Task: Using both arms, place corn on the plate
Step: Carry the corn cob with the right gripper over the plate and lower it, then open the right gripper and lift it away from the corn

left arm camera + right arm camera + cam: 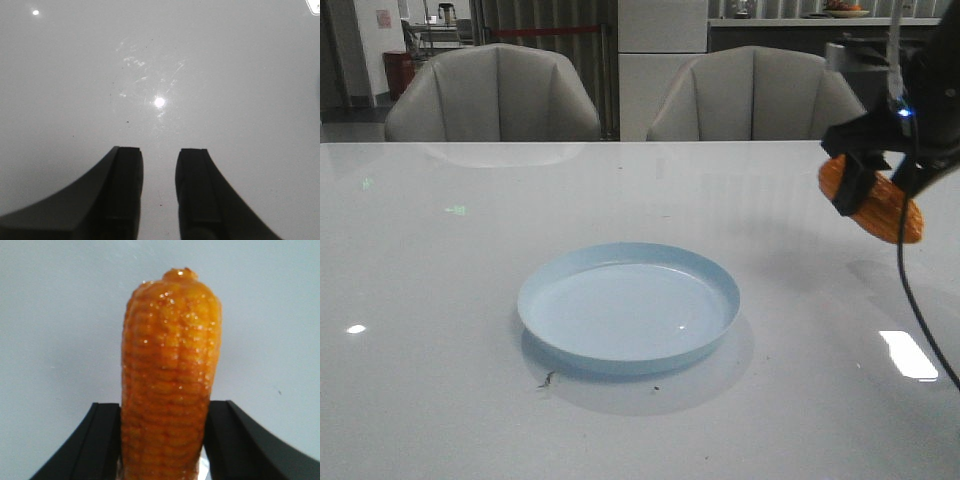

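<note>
The pale blue plate is empty. I need to let go of the orange-yellow corn with my right gripper so that it lies across the middle of the empty pale blue plate [645, 298].
The orange-yellow corn [892, 214] hangs in the air at the far right, held in my right gripper [863, 190], well above the table and to the right of the plate. In the right wrist view the corn [170, 365] fills the space between the two black fingers, and my right gripper [162, 407] is shut on it. The pale blue plate [535, 312] sits empty at the middle of the table. My left gripper [159, 150] is open and empty over bare white table; it does not show in the front view.
The white glossy table [440, 260] carries ceiling-light glare. Two grey armchairs [492, 95] stand behind its far edge. A black cable [910, 300] trails down from the right arm.
</note>
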`<state>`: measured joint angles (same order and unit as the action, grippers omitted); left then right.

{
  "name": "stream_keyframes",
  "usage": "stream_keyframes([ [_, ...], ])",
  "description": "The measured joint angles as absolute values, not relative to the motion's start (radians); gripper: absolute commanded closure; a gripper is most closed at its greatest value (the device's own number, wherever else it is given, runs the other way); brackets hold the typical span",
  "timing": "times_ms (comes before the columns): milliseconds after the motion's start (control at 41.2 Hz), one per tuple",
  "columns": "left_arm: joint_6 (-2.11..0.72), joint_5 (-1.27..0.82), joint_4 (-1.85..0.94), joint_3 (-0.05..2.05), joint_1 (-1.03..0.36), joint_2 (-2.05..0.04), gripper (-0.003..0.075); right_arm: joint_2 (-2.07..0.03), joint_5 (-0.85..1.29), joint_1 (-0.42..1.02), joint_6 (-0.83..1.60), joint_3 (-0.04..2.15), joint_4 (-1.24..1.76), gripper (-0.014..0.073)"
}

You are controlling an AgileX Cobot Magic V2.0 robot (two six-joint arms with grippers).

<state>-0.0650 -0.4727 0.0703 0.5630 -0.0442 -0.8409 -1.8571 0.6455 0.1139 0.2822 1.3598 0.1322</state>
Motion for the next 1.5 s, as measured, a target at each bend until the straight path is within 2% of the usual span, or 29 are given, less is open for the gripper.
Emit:
stream_keyframes([
  [194,-0.065,-0.473,0.070,0.563,-0.044,-0.841,0.0460,-1.857,0.740,0.255,0.334,1.460,0.132,0.0491],
  [461,-0.065,-0.473,0.066,0.563,-0.044,-0.841,0.0460,-1.883,0.812,0.454,0.412,1.467,0.134,0.0491],
  [655,-0.065,-0.473,0.066,0.563,-0.044,-0.841,0.0460,-1.923,0.813,0.548,0.418,1.467,0.138,0.0482],
  [752,-0.065,-0.473,0.066,0.563,-0.044,-0.841,0.0460,-1.957,0.812,0.568,0.418,1.468,0.144,0.0412],
  [922,-0.065,-0.481,0.066,0.563,-0.044,-0.841,0.0460,-2.004,0.810,0.573,0.416,1.468,0.156,0.0200],
  [1019,-0.065,-0.494,0.066,0.563,-0.044,-0.841,0.0460,-2.010,0.796,0.573,0.414,1.468,0.164,0.0133],
  [1262,-0.065,-0.503,0.066,0.563,-0.044,-0.841,0.0460,-2.018,0.772,0.573,0.413,1.468,0.172,0.0108],
  [1432,-0.065,-0.503,0.066,0.563,-0.044,-0.841,0.0460,-2.018,0.758,0.573,0.413,1.468,0.172,-0.0025],
  [1504,-0.065,-0.503,0.066,0.563,-0.044,-0.841,0.0460,-2.018,0.754,0.573,0.413,1.468,0.172,-0.0027],
])
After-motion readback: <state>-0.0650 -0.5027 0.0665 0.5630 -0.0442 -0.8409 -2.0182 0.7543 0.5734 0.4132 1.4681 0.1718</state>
